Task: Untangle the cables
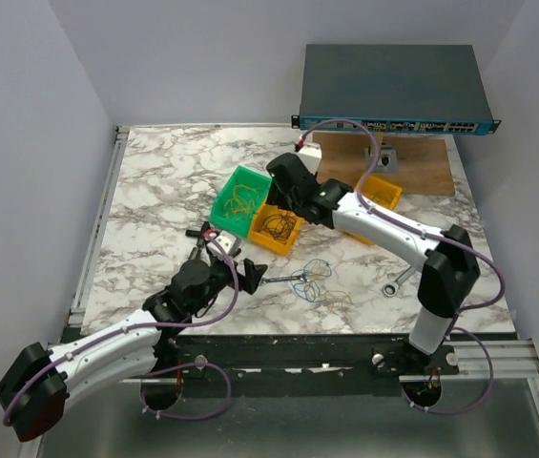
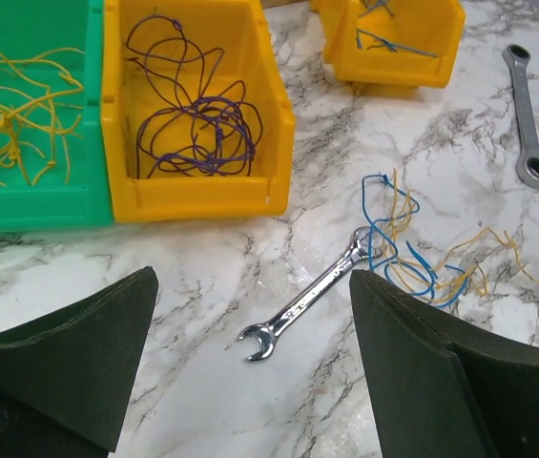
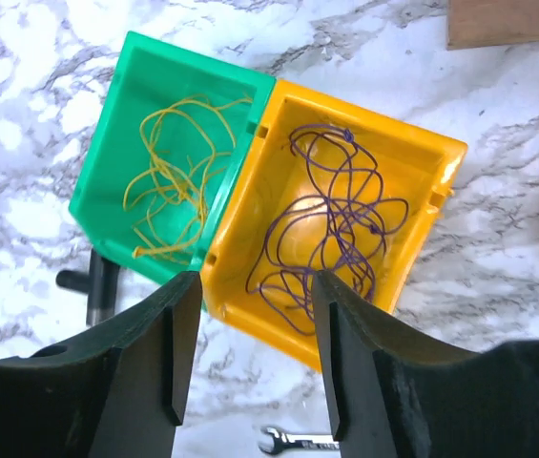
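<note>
The robot's left gripper will next close on the strand [image 1: 306, 277] [image 2: 371, 254] of the blue cable that runs across the end of the silver wrench at the tangle.
A tangle of thin blue and yellow-orange cables [image 1: 315, 279] lies on the marble table, right of a small silver wrench [image 1: 283, 281]. In the left wrist view the tangle [image 2: 412, 260] touches the wrench's [image 2: 312, 296] far end. My left gripper [image 1: 238, 272] is open and empty, low over the table just left of the wrench; the wrench's open end lies between its fingers [image 2: 88, 353]. My right gripper [image 1: 283, 181] is open and empty, above the green and yellow bins; its fingers [image 3: 169, 353] frame the yellow bin's near edge.
A green bin [image 1: 223, 198] holds yellow wires [image 3: 169, 162]. The yellow bin [image 1: 271, 243] beside it holds purple wires [image 3: 336, 229]. A second yellow bin [image 1: 382, 191] holds a blue wire [image 2: 398, 43]. A ring wrench [image 1: 401, 280] lies at right. A network switch [image 1: 393, 91] and wooden board [image 1: 412, 162] stand behind.
</note>
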